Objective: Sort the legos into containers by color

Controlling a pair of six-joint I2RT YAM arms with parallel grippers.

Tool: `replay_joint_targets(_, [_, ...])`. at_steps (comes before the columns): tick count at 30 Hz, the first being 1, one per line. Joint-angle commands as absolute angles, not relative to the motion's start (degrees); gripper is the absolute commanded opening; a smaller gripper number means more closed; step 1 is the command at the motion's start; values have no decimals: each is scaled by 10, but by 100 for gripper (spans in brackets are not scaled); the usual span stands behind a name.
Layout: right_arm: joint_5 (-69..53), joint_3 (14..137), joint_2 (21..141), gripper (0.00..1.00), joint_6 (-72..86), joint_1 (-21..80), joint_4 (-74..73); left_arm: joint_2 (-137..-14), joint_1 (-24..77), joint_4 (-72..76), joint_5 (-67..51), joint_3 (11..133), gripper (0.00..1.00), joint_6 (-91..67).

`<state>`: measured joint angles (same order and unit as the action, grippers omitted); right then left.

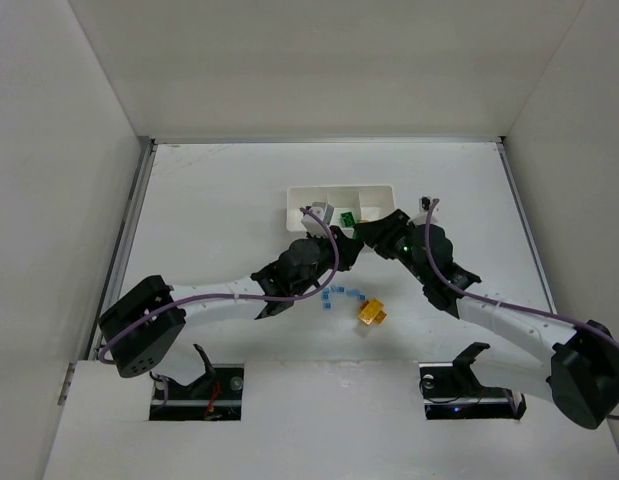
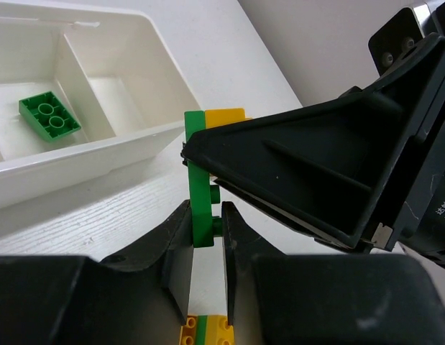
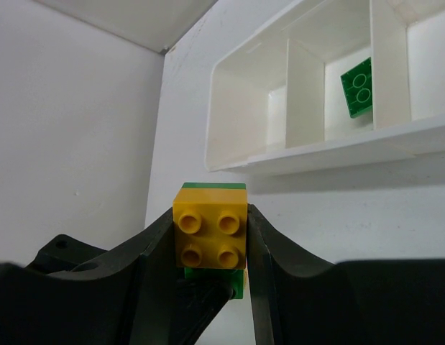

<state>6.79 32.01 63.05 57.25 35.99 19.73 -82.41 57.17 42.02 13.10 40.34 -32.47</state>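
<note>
I will use my right gripper to set the yellow brick, now just in front of the white tray, down in the tray's empty outer compartment (image 1: 370, 210) (image 3: 438, 54) on that same right gripper's side.
Both grippers meet just in front of the white tray (image 1: 301, 191). My left gripper (image 2: 206, 231) is shut on the lower end of a thin green brick (image 2: 198, 172) that stands on edge. A yellow brick (image 3: 210, 237) is stuck to that green brick, and my right gripper (image 3: 210, 228) is shut on the yellow brick. In the top view the left gripper (image 1: 339, 246) and the right gripper (image 1: 372, 233) touch tip to tip, and the joined bricks are hidden. A green brick (image 1: 346, 217) lies in the tray's middle compartment; it also shows in the left wrist view (image 2: 49, 117) and the right wrist view (image 3: 359, 86).
Several small blue bricks (image 1: 341, 294) and a yellow brick stack (image 1: 372, 313) lie on the table between the arms. The stack shows below my left fingers (image 2: 204, 330) with a green layer in it. The tray's two outer compartments (image 2: 143, 86) look empty.
</note>
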Motion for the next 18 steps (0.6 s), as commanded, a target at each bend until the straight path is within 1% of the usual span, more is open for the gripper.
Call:
replay_joint_targets(1, [60, 323, 621, 32, 584, 366, 228, -818, 572, 456, 138, 411, 7, -313])
replay_joint_targets(5, [60, 319, 606, 49, 571, 366, 226, -807, 570, 450, 144, 401, 5, -311])
replay_joint_targets(7, [60, 316, 600, 53, 570, 363, 224, -802, 569, 449, 147, 396, 5, -310])
replay_joint_targets(12, [59, 313, 592, 58, 564, 361, 222, -799, 567, 446, 151, 391, 5, -308])
replay_joint_targets(18, [61, 311, 594, 56, 565, 361, 219, -798, 567, 446, 154, 392, 5, -307])
